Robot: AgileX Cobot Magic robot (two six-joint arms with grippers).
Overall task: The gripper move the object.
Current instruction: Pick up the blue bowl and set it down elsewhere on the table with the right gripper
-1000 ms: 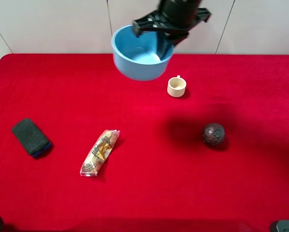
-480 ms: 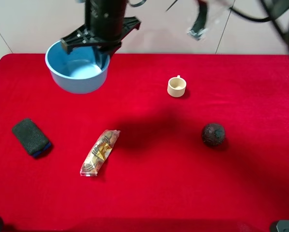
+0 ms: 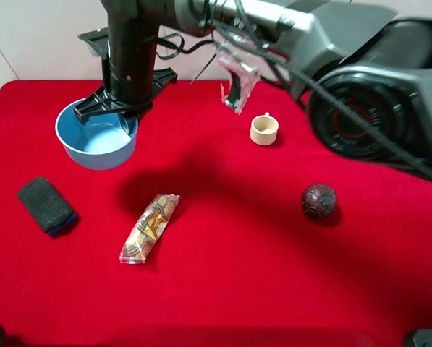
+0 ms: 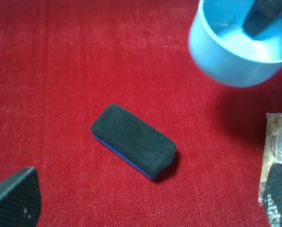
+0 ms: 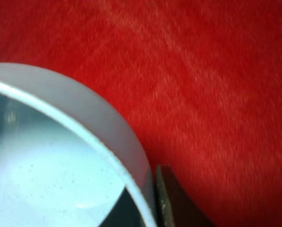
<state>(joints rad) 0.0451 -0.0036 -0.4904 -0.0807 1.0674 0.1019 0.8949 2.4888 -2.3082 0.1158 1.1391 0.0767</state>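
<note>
My right gripper has the light blue bowl to place. It will set the bowl down on the red cloth (image 3: 95, 160) just past the dark sponge.
The light blue bowl (image 3: 92, 141) is at the far left of the red table, low over the cloth or just touching it; I cannot tell which. My right gripper (image 3: 124, 116) reaches across from the right and is shut on the bowl's rim, one finger inside and one finger (image 5: 171, 201) outside the bowl (image 5: 46, 156). The bowl (image 4: 235, 52) also shows in the left wrist view. My left gripper (image 4: 145, 198) is open and empty above a dark sponge.
A dark sponge with a blue base (image 3: 47, 206) (image 4: 133, 141) lies near the bowl at the left. A wrapped snack packet (image 3: 149, 228) lies in the middle front. A small cream cup (image 3: 264, 130) and a dark ball (image 3: 319, 201) are on the right.
My right gripper has carried the bowl from the back middle to the far left and lowered it toward the cloth. The other things have not moved.
</note>
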